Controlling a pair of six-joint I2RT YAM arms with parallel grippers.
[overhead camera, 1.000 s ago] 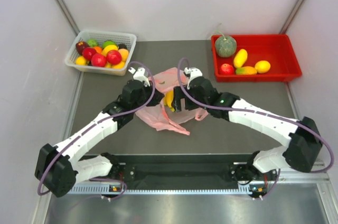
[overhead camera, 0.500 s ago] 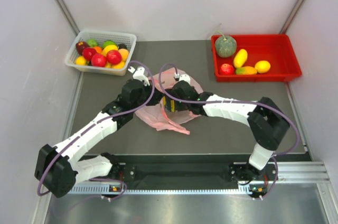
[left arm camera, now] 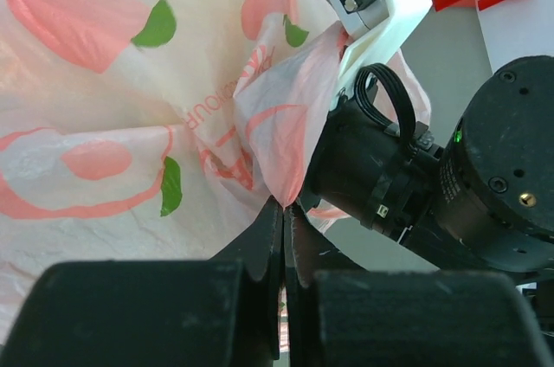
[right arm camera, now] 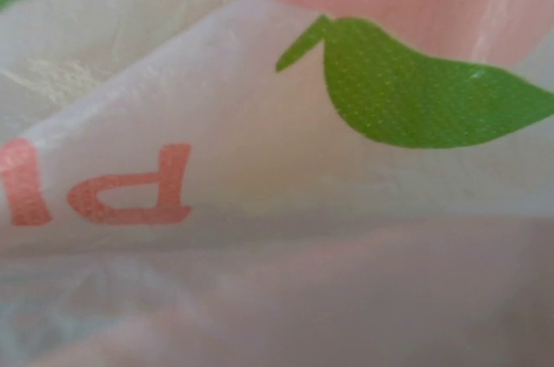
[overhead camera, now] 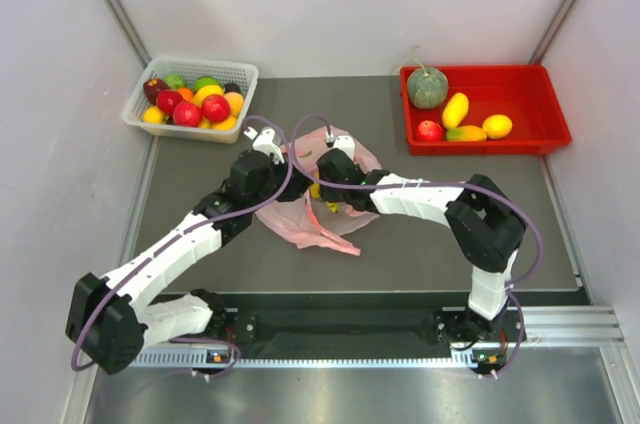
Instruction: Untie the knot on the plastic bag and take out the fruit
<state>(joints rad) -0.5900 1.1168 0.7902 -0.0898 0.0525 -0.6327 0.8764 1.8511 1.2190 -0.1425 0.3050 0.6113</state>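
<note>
The red tray's empty space (overhead camera: 492,90) is behind the yellow mangoes. Next, I release the yellow banana from my right gripper there.
The pink plastic bag (overhead camera: 300,224) lies crumpled mid-table and fills the left wrist view (left arm camera: 130,125). My left gripper (left arm camera: 284,204) is shut on a fold of it, at the bag's left side (overhead camera: 292,186). My right gripper (overhead camera: 322,190) is pushed into the bag's mouth from the right. Its fingers are hidden, and its own view shows only printed plastic (right arm camera: 260,125) against the lens. A bit of yellow banana (overhead camera: 318,191) shows beside it in the bag. The grey-green melon (overhead camera: 427,88) sits in the red tray (overhead camera: 530,84). I see no knot.
The red tray at the back right also holds yellow mangoes and a small red apple. A white basket (overhead camera: 200,62) of several small fruits stands at the back left. The right arm's black wrist (left arm camera: 407,177) is close against my left fingers.
The right arm has swung left and folded at the elbow, pushing its gripper into the bag's mouth. The left gripper has kept its hold without moving.
</note>
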